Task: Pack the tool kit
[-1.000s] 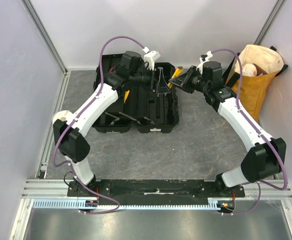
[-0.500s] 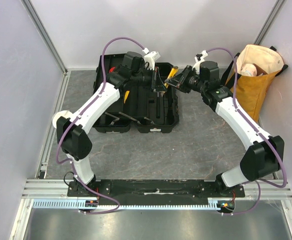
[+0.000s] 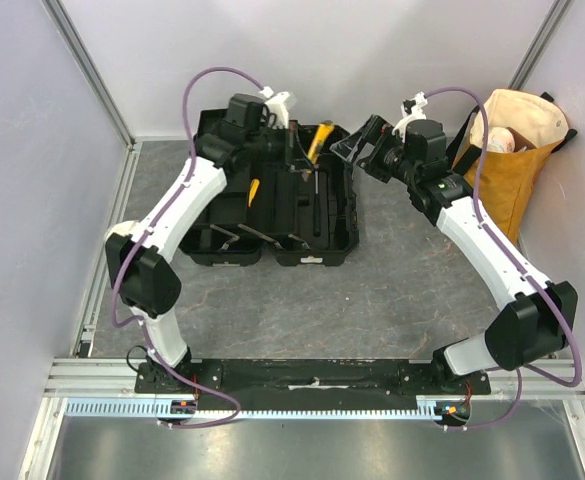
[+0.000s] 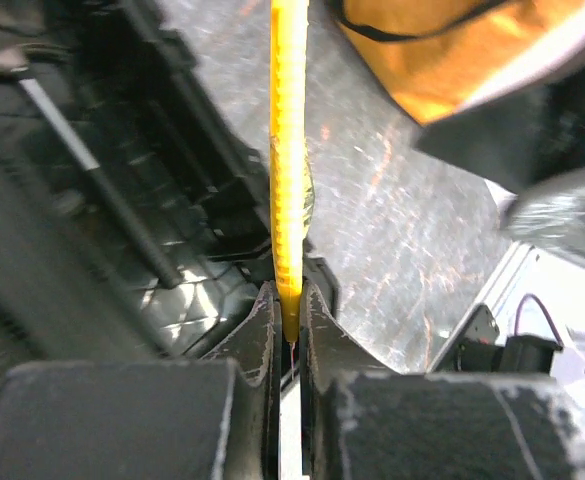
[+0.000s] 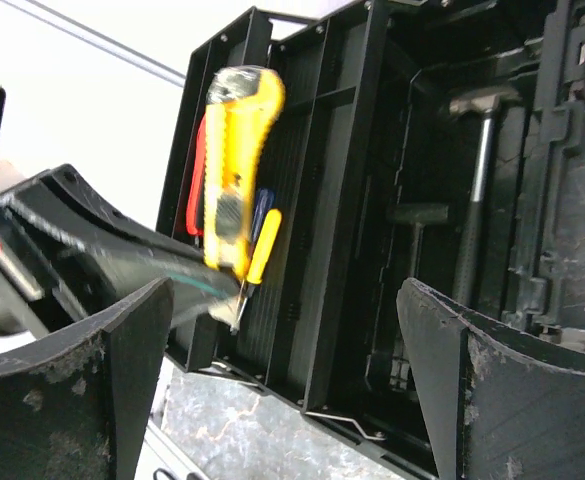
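Observation:
The robot's left gripper needs to release the yellow knife, now held over the toolbox's back part, in the toolbox's outer tray (image 3: 242, 162), just behind the screwdriver with the yellow handle.
The black toolbox (image 3: 272, 252) lies open on the table. My left gripper (image 3: 300, 157) hangs over its back part, shut on one end of the yellow knife (image 3: 321, 137). In the left wrist view the knife (image 4: 290, 180) stands edge-on, pinched between the fingers of the left gripper (image 4: 290, 318). My right gripper (image 3: 357, 150) is just right of the knife, its jaws wide open and empty. In the right wrist view the knife (image 5: 234, 165) hovers over the toolbox (image 5: 372, 120), where a hammer (image 5: 477, 180), red-handled pliers (image 5: 196, 185) and a yellow-handled screwdriver (image 5: 264, 245) lie. The right gripper (image 5: 282, 385) frames that view.
A mustard-yellow tote bag (image 3: 507, 150) stands at the back right against the wall, close behind the right arm. It also fills the top right of the left wrist view as an orange bag (image 4: 422, 60). White walls and metal rails enclose the grey table (image 3: 372, 300).
The knife has passed from the right gripper to the left. The left jaws shut on it, the right jaws opened, and the left arm moved the knife back and left over the toolbox.

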### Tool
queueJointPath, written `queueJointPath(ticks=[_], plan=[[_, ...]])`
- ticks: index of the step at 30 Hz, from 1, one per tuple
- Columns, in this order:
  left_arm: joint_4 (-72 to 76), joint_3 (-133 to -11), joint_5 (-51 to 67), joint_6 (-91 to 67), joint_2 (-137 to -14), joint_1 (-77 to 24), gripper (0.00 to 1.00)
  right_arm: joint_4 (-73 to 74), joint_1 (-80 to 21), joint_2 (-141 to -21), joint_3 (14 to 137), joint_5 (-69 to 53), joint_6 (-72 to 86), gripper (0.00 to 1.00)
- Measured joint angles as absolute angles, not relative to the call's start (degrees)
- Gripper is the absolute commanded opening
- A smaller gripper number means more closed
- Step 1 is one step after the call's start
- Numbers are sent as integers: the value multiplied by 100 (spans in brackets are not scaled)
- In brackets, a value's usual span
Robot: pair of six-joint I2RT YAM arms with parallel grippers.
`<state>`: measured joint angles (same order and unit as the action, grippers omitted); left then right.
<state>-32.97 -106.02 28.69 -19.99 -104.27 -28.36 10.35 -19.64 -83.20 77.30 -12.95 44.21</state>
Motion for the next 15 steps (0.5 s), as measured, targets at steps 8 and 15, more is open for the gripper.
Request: queueJointPath(ticks=[8, 15], plan=[[-3450, -10141, 2729, -2211, -10057, -1267, 2, 1090, -1949, -8232, 7730, -1052, 4224, 98], [-3599, -9990, 2738, -2322, -9920, -773, 2, 1190, -1949, -8320, 7730, -1041, 4167, 98]])
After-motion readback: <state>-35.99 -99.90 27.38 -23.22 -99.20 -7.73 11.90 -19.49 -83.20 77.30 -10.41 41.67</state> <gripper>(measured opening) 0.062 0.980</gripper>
